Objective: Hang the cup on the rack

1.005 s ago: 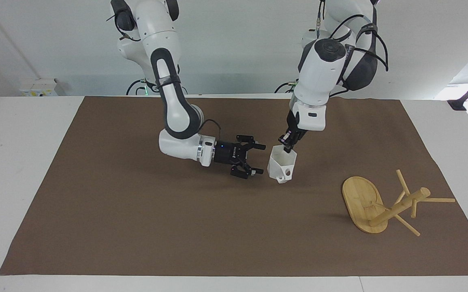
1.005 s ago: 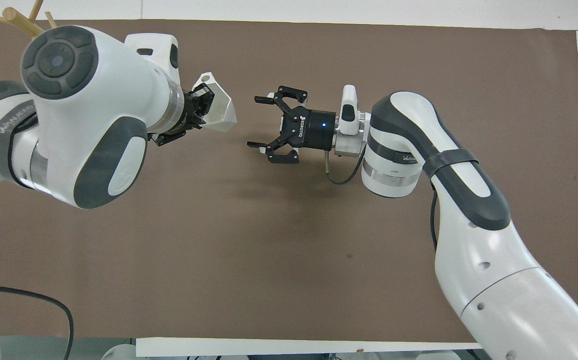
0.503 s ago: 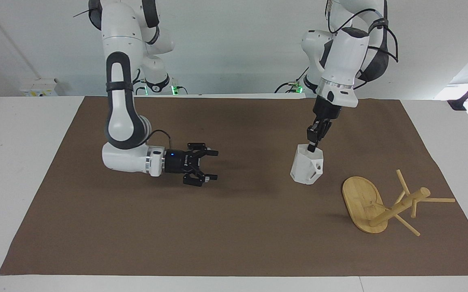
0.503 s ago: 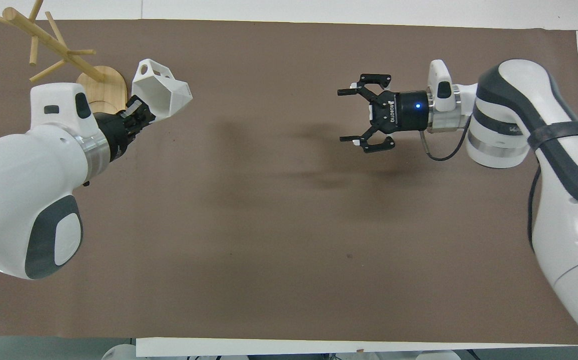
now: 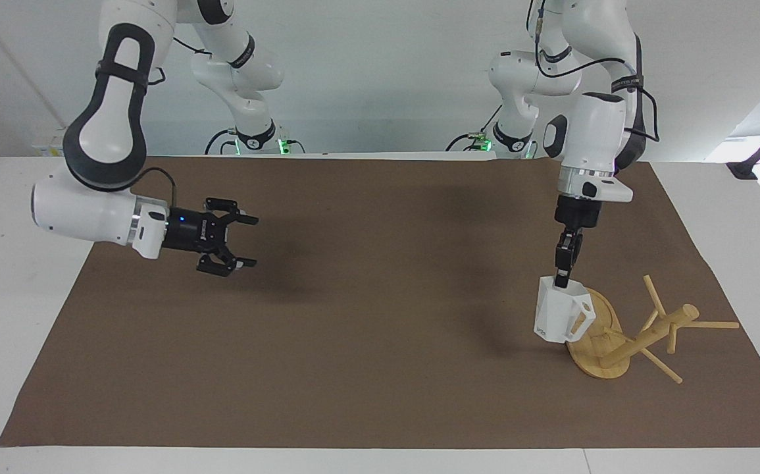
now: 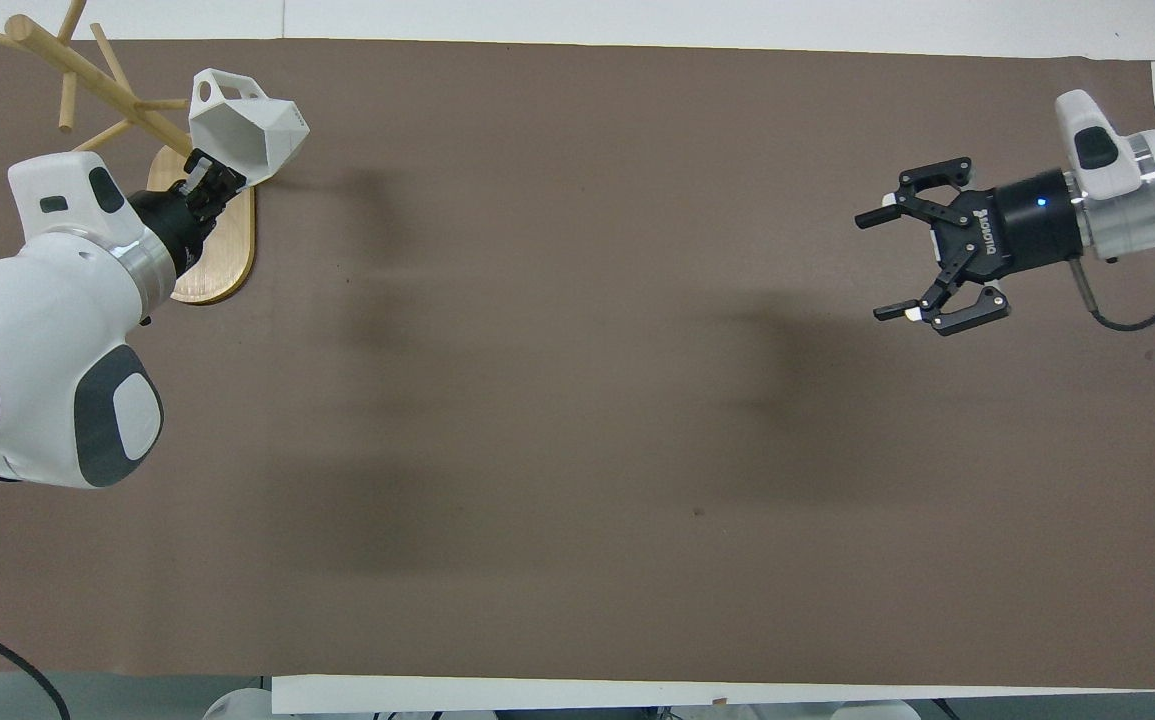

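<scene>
The robot's left gripper will release the white faceted cup on the peg that sticks out over the rack's oval base [image 6: 194,124]. The cup is tipped on its side above that base's edge.
My left gripper [image 5: 560,280] is shut on the rim of the white faceted cup [image 5: 558,316] and holds it tipped on its side in the air over the edge of the rack's oval base [image 5: 600,359]. The cup's squarish handle points toward the rack's post [image 5: 646,334]. The bamboo rack stands upright at the left arm's end of the table, its pegs splayed above the mat. In the overhead view the cup [image 6: 247,135] hangs from the left gripper [image 6: 202,185] beside the base [image 6: 222,255]. My right gripper [image 5: 245,241] is open and empty above the mat at the right arm's end; it also shows in the overhead view [image 6: 887,265].
A brown mat [image 5: 380,342] covers most of the white table [image 5: 18,276]. A black clamp [image 5: 758,155] stands at the table's corner near the left arm's base.
My left gripper has carried the cup from the middle of the mat to the rack and lowered it by the base. My right arm has drawn back toward its end, gripper still open.
</scene>
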